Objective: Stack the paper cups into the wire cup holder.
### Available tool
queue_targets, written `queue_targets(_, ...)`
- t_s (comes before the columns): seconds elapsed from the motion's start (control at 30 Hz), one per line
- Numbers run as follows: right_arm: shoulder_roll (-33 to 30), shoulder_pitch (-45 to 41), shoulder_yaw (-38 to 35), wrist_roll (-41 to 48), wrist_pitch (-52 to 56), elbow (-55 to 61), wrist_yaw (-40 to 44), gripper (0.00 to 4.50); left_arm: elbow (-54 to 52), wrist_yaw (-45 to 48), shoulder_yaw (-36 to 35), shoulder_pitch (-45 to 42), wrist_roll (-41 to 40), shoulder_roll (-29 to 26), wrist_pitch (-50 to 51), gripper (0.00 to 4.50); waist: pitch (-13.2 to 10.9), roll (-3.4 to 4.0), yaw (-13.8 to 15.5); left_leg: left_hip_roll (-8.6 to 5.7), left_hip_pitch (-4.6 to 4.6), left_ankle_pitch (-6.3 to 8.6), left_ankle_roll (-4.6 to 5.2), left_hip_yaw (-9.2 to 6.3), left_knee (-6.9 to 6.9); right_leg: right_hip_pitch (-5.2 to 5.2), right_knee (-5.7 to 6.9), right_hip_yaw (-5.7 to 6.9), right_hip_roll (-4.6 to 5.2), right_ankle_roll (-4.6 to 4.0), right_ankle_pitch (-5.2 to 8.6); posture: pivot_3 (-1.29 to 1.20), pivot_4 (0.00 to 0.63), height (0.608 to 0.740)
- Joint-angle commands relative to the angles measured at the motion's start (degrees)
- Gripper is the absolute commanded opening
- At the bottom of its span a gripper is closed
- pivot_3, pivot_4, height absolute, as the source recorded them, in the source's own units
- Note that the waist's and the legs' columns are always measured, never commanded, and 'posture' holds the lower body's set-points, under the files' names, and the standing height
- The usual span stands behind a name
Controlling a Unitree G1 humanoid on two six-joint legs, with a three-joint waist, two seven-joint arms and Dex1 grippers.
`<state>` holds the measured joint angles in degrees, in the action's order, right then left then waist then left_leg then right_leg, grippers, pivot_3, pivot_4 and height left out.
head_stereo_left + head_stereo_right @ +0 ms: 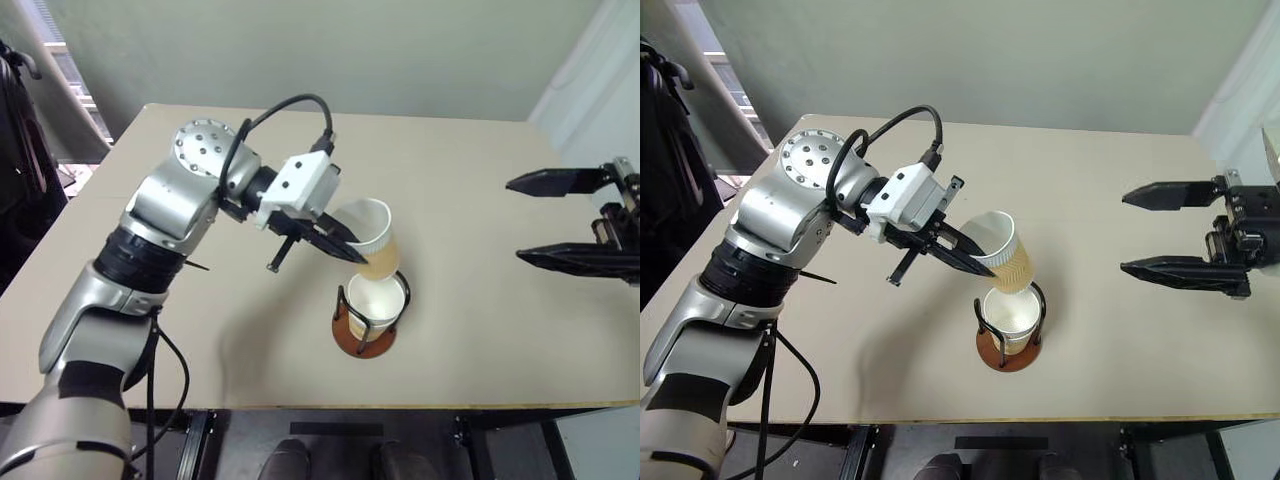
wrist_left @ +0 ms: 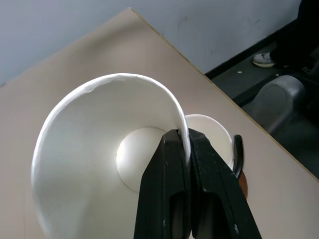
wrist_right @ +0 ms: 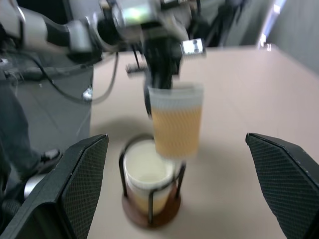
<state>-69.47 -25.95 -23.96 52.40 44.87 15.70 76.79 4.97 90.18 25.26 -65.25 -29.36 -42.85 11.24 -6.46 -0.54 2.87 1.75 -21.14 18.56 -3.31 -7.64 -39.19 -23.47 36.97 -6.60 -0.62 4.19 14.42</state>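
Observation:
The robot's left gripper needs to release the tan paper cup, now tilted just above the holder, inside the other paper cup in the wire cup holder (image 1: pixel 374 294) (image 2: pixel 211 138).
My left gripper (image 1: pixel 352 245) is shut on the rim of a tan paper cup (image 1: pixel 372 240), one finger inside and one outside, as the left wrist view shows at the fingers (image 2: pixel 172 164). The cup hangs tilted, its bottom just above the wire cup holder (image 1: pixel 347 308). That holder stands on a reddish-brown disc base (image 1: pixel 362 345) and has another paper cup (image 1: pixel 375 298) sitting upright in it. My right gripper (image 1: pixel 1123 232) is open and empty, hovering to the right of the holder and pointing at it, well apart.
The beige table (image 1: pixel 480 330) runs wide around the holder. Its front edge lies close below the holder's base. A dark object (image 1: pixel 20 150) stands off the table's left side, and a wall is behind the far edge.

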Motion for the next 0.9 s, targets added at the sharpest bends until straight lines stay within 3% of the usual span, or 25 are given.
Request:
queue_targets(0.03, -3.1, 3.2, -4.6, -5.1, -4.2, -2.0, 2.7, 4.50, -1.3, 2.3, 0.5, -1.9, -1.5, 0.3, -1.8, 0.03, 0.0, 0.00, 0.2, 0.00, 0.00, 0.02, 0.03, 0.00, -0.02, 0.02, -0.01, -0.01, 0.01, 0.01, -0.01, 0.00, 0.150, 0.740)
queue_targets(0.43, -3.2, 7.4, -9.1, -6.1, -5.0, -1.7, 2.9, 4.50, -2.4, 2.3, 8.2, -3.2, -2.6, -2.3, -5.8, 0.03, 0.0, 0.01, 0.3, -0.01, 0.08, 0.03, 0.05, 0.28, -0.03, 0.06, -0.01, -0.06, -0.07, 0.03, -0.02, 0.00, 0.150, 0.740)
queue_targets(0.83, -3.0, 9.0, -11.0, -5.6, -4.3, -0.5, 2.3, 4.50, -2.0, 2.3, 9.1, -2.5, 0.9, -0.1, -7.7, 0.03, 0.0, 0.00, 0.3, -0.02, 0.08, 0.03, 0.06, 0.31, -0.06, 0.12, -0.02, -0.03, -0.07, 0.04, -0.01, 0.00, 0.150, 0.740)
queue_targets(0.9, -3.0, 8.9, -11.0, -5.5, -4.3, -0.5, 2.3, 4.50, -1.7, 2.3, 9.0, -2.5, 1.6, 0.2, -7.1, 0.46, 0.0, 0.00, 0.3, -0.02, 0.08, 0.03, 0.06, 0.33, -0.05, 0.12, -0.02, -0.03, -0.07, 0.04, -0.01, 0.00, 0.150, 0.740)
